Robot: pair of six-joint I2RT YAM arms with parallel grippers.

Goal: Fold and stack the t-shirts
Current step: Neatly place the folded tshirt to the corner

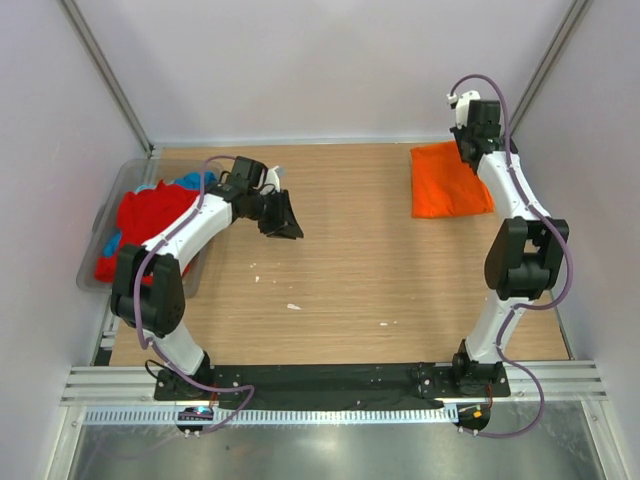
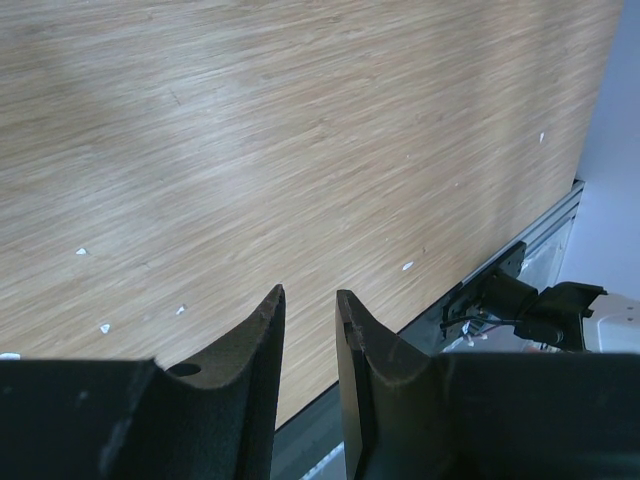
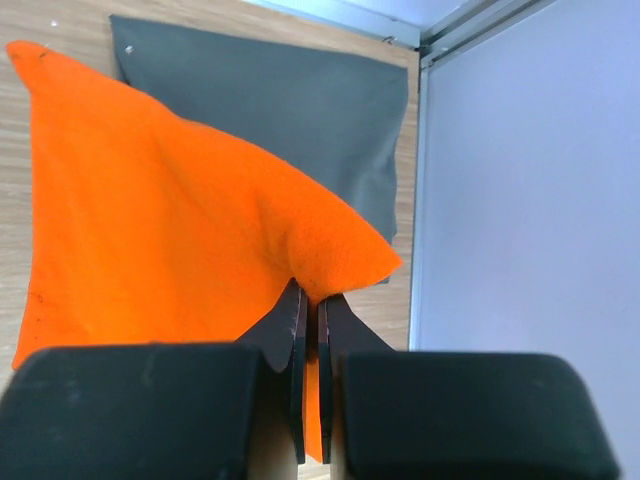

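Next, my right gripper releases the orange t-shirt slightly askew on top of the folded dark grey t-shirt [image 1: 462, 173] [image 3: 258, 170].
A bright orange t-shirt [image 1: 448, 182], folded, lies at the table's back right. My right gripper [image 3: 311, 296] is shut on its far right corner and lifts that corner [image 3: 335, 250]; in the top view it [image 1: 470, 148] sits over the shirt's far right edge. A dark grey t-shirt [image 3: 290, 95] lies folded flat under the orange one. A red t-shirt [image 1: 150, 222] and a blue t-shirt [image 1: 186, 183] lie crumpled in the clear tub at the left. My left gripper [image 1: 283, 215] is open and empty above bare table right of the tub; its fingers [image 2: 265, 345] show a gap.
The clear plastic tub [image 1: 95, 262] stands at the table's left edge. Enclosure walls [image 3: 520, 200] close in at the right and behind the shirts. Small white specks [image 1: 293, 306] lie on the wooden table. A black rail [image 1: 330, 380] runs along the near edge.
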